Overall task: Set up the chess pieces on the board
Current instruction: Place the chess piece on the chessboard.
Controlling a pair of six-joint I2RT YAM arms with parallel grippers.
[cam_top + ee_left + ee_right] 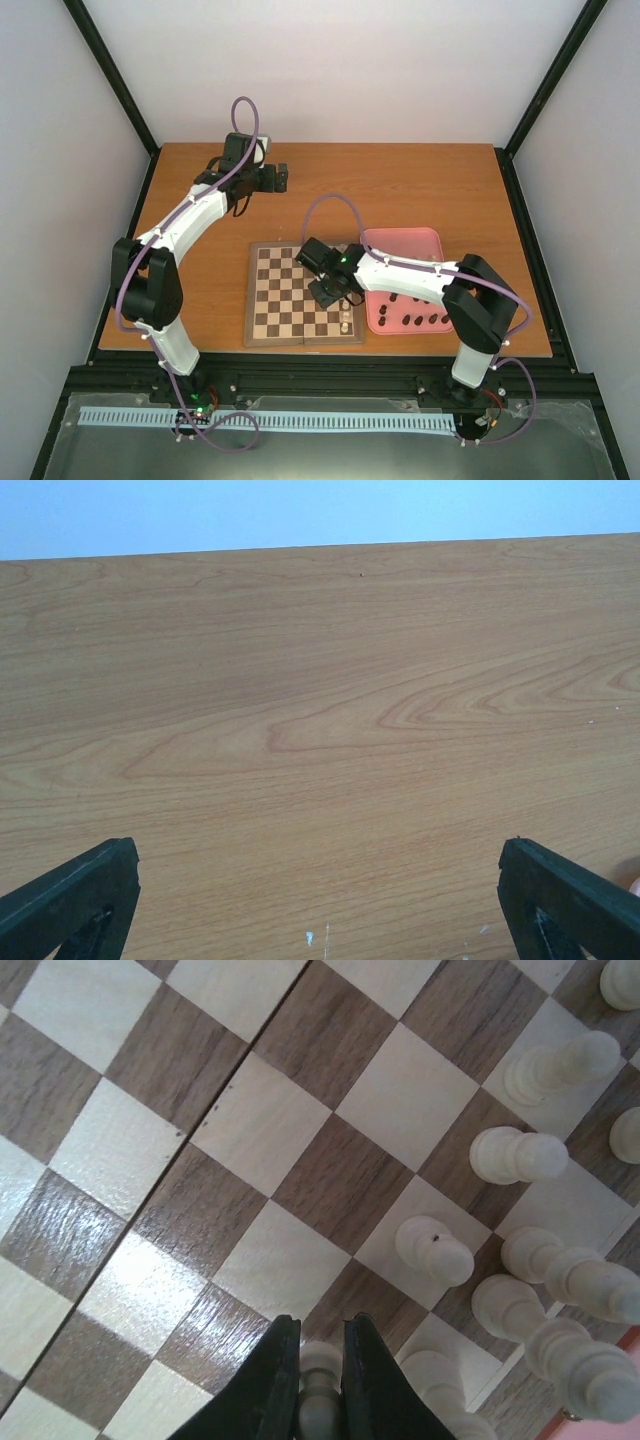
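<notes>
My right gripper is to release the cream chess piece on the empty dark square continuing the cream pawn row (334, 298) (363, 1310).
The board (280, 300) lies at the table's front centre; in the right wrist view it (250, 1130) fills the frame. My right gripper (321, 1325) is shut on a cream chess piece (320, 1360) held just over the board near its right edge. Several cream chess pieces (435, 1250) stand on squares along that side, seen from above as a small cluster (347, 322). Dark chess pieces (420, 320) lie in the pink tray. Far from the board, my left gripper (283, 177) hovers over bare table, and its jaws (318, 860) stand wide open with nothing between them.
The pink tray (405, 245) sits right against the board's right side, under my right arm. Black frame posts and white walls close in the wooden table (320, 680) at the back and both sides.
</notes>
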